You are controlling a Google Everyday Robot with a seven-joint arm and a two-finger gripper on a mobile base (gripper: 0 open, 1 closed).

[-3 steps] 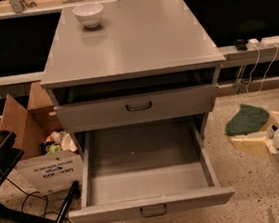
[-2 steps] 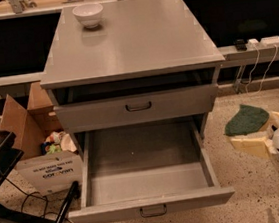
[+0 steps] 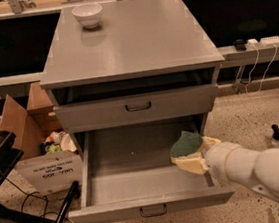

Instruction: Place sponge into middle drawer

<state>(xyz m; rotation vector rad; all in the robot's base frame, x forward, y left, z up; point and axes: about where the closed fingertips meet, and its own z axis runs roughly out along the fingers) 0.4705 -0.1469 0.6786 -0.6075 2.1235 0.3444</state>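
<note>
Next, the gripper releases the sponge near the center of the grey bottom (image 3: 137, 159) of the open middle drawer.
The middle drawer (image 3: 113, 187) is pulled fully open, with a flat grey floor and a dark loop handle at its front. The upper drawer (image 3: 138, 106) above it is shut. My gripper (image 3: 197, 154) reaches in from the lower right on a white arm and holds the sponge (image 3: 188, 148), green layer up and pale yellow foam below. The sponge hangs over the right side of the open drawer, above its floor. The fingers are hidden behind the sponge.
A white bowl (image 3: 87, 14) stands on the cabinet top (image 3: 131, 39) at the back left. An open cardboard box (image 3: 38, 150) with clutter sits on the floor left of the drawer. A black stand and cables (image 3: 19, 207) lie at lower left.
The gripper with the sponge has moved left, from over the floor at the right of the cabinet to above the right part of the open drawer.
</note>
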